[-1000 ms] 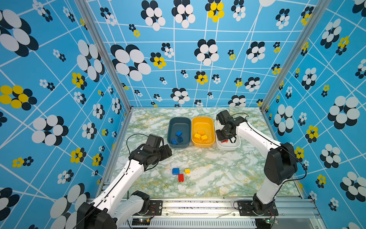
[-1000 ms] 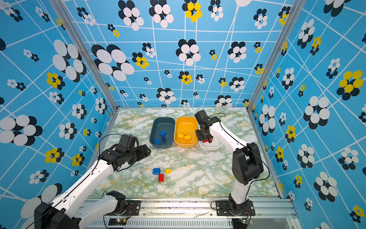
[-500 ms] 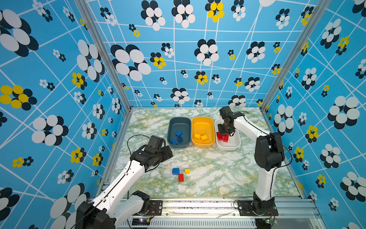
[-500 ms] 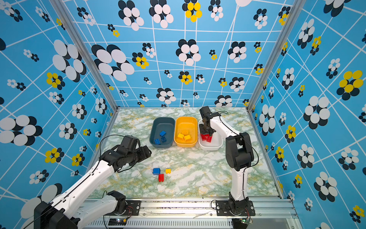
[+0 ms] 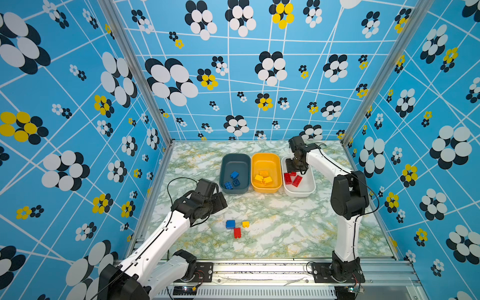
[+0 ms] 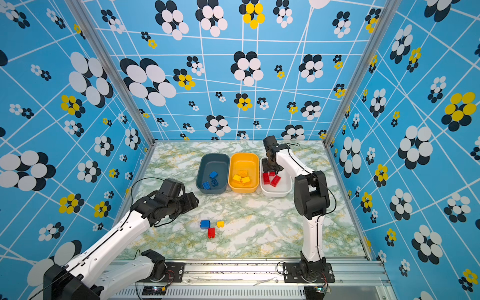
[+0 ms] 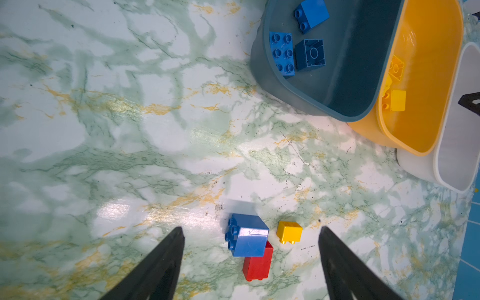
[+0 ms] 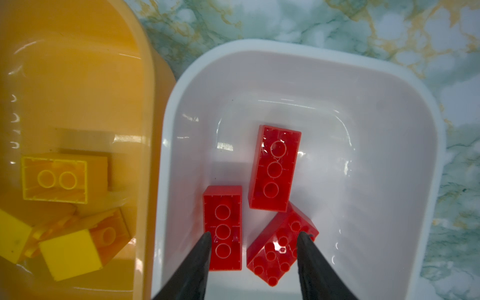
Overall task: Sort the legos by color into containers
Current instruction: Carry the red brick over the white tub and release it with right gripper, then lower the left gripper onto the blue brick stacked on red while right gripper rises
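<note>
The loose blue lego [image 5: 230,224] [image 7: 248,235] is next to the small yellow lego and the red lego on the table, and my left gripper will close on its sides.
Three loose legos lie together on the marble table: a blue one [image 5: 230,224], a small yellow one [image 5: 245,224] and a red one [image 5: 237,232]. My left gripper [image 7: 250,228] hangs open above them, and the blue brick [image 7: 249,239] shows between its fingers. At the back stand the containers in a row: teal [image 5: 235,155] with blue bricks, yellow [image 5: 266,155] with yellow bricks, white [image 5: 298,193] with three red bricks [image 8: 275,168]. My right gripper [image 8: 254,233] is open over the white tub, its jaws apart above two of the red bricks and gripping nothing.
Blue patterned walls enclose the table on three sides. Aluminium posts stand at the back corners [image 5: 166,140]. A metal rail [image 5: 259,270] carrying both arm bases runs along the front edge. A black cable [image 5: 179,179] loops beside my left arm.
My right arm has folded its elbow in and upright while its gripper stayed over the white tub, and the jaws have opened wider. The left arm has barely moved.
</note>
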`<state>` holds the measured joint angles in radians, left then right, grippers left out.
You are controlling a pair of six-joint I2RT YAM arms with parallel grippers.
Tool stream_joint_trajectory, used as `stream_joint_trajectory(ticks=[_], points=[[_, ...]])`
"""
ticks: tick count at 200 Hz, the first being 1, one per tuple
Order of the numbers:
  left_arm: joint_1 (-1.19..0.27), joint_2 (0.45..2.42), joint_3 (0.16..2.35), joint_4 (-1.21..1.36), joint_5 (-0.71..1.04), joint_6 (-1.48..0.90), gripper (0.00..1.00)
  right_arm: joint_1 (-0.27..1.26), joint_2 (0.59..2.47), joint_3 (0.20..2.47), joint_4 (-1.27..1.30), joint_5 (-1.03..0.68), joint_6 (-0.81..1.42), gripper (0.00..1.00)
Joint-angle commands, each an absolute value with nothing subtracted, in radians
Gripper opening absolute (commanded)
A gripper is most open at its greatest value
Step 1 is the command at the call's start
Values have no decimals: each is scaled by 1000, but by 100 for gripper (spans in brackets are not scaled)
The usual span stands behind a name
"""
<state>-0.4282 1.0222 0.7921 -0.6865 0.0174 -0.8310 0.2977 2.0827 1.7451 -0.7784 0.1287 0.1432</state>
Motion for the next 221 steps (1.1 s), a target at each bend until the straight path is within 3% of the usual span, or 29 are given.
stream_joint_trajectory(ticks=[1, 96, 159, 221], points=[[-443, 1007, 776, -722, -1, -843, 83, 293, 2057, 1748, -810, 122, 142, 55], [-578, 1078, 785, -783, -16, -806, 82, 294, 1869, 1570, -800, 84, 169, 62], [-713, 1261, 869, -802, -87, -753, 82, 293, 1731, 1463, -810, 56, 184, 69], [-767, 1438, 912, -795, -122, -739, 82, 293, 1640, 1384, -817, 39, 195, 70]])
